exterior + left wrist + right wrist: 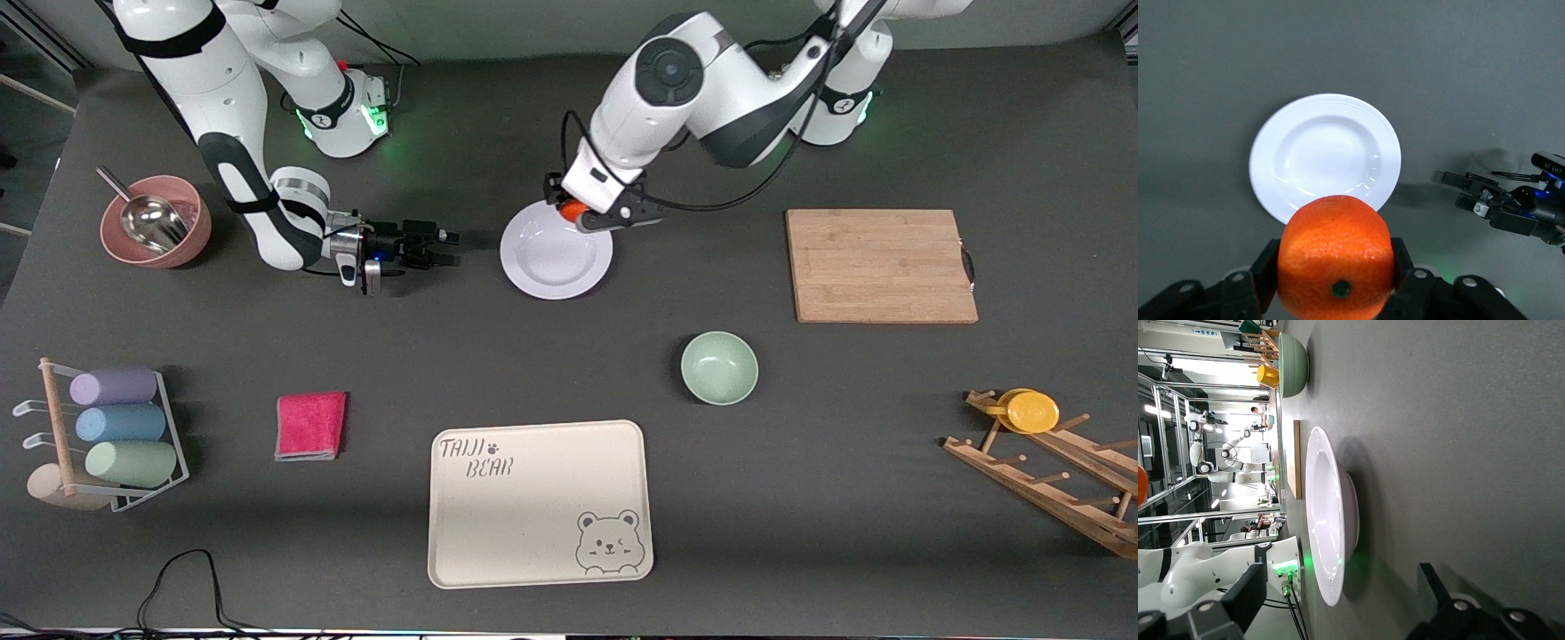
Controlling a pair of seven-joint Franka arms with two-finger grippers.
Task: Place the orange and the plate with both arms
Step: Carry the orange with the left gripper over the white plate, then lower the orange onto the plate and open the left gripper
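My left gripper is going to release the orange in the hollow of the pale plate (559, 241) (1325, 177), slightly toward the arms from its middle.
The orange (572, 212) is held in my left gripper (576, 216), which is shut on it over the plate's rim on the robots' side. In the left wrist view the orange (1335, 257) sits between the black fingers (1266, 270), stem spot toward the camera, with the plate (1325, 157) below. The pale plate (556, 251) lies flat on the table. My right gripper (442, 247) is open and empty, low and level, beside the plate toward the right arm's end, with a small gap. In the right wrist view the plate (1328, 520) shows edge-on ahead of the open fingers (1248, 590).
A mint-green bowl (719, 367) and a cream bear tray (540, 503) lie nearer the front camera. A wooden cutting board (880, 265) lies toward the left arm's end. A pink bowl with a scoop (156, 222), a pink cloth (310, 426) and a cup rack (116, 436) are toward the right arm's end.
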